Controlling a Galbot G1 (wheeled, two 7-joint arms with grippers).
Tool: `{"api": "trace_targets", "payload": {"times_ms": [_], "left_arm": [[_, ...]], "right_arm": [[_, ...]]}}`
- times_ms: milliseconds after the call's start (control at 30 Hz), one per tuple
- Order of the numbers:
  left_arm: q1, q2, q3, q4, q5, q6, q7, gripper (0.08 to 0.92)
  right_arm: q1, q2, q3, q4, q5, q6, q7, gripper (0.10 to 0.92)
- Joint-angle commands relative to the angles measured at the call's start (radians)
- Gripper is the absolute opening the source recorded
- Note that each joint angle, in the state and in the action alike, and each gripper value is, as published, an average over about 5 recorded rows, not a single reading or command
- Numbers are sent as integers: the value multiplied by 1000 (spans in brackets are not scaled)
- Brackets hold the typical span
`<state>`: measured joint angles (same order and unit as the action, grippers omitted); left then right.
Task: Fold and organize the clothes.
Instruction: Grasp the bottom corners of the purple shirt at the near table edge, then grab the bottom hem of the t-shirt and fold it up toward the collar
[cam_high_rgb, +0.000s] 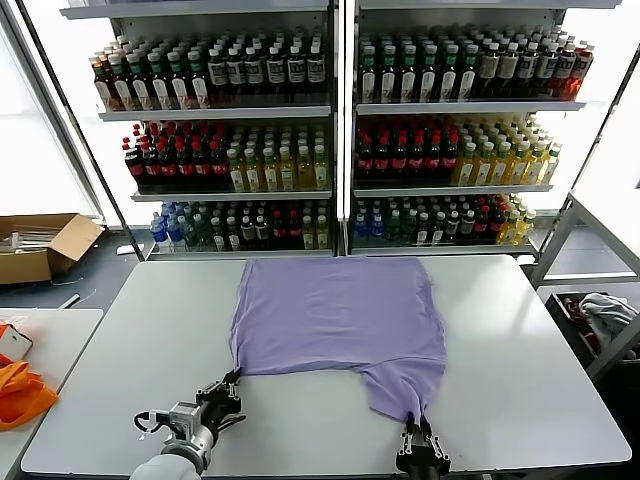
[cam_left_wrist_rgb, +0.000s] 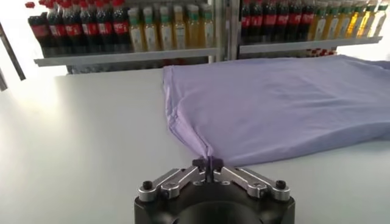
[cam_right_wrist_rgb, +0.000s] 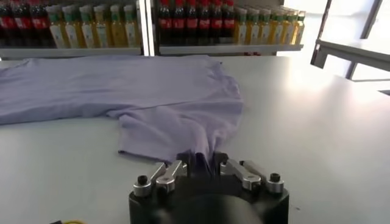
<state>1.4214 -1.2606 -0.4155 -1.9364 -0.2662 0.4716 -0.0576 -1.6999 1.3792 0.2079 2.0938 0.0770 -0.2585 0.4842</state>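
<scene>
The robot's right gripper will release the T-shirt's near corner, now pulled toward the table's front edge, on the T-shirt's far part, just inside its right edge (cam_high_rgb: 411, 285) (cam_right_wrist_rgb: 205, 69).
A lavender-purple T-shirt (cam_high_rgb: 335, 315) lies flat on the white table (cam_high_rgb: 520, 340), plain side up. My left gripper (cam_high_rgb: 232, 382) is shut on its near left corner, low over the table; in the left wrist view the fabric (cam_left_wrist_rgb: 280, 103) runs into my closed gripper (cam_left_wrist_rgb: 208, 163). My right gripper (cam_high_rgb: 417, 425) is shut on the near right part of the shirt, pulled toward the table's front edge; in the right wrist view the cloth (cam_right_wrist_rgb: 170, 103) bunches into my gripper (cam_right_wrist_rgb: 201, 161). No graphic or neck label shows.
Shelves of bottles (cam_high_rgb: 330, 130) stand behind the table. A cardboard box (cam_high_rgb: 40, 245) sits on the floor at the left. An orange thing (cam_high_rgb: 20, 392) lies on a side table at the left. A rack with cloth (cam_high_rgb: 600, 315) stands at the right.
</scene>
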Motion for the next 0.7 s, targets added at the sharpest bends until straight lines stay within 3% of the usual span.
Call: {"api": "trace_targets", "payload": {"times_ms": [33,400,700], "left_arm": [[-3,-20,21,-6,5,-11,0,92],[-70,-37,-1,-74,-77,-76,-28,85],[-265,25,26,82,-178,-104,-44,84]], "right_arm": [[3,-1,4,22,-61,42,-47,110],[164,3,74,29,-151,116,-132,108],[462,-11,92,-146,-109,66,-148,108]]}}
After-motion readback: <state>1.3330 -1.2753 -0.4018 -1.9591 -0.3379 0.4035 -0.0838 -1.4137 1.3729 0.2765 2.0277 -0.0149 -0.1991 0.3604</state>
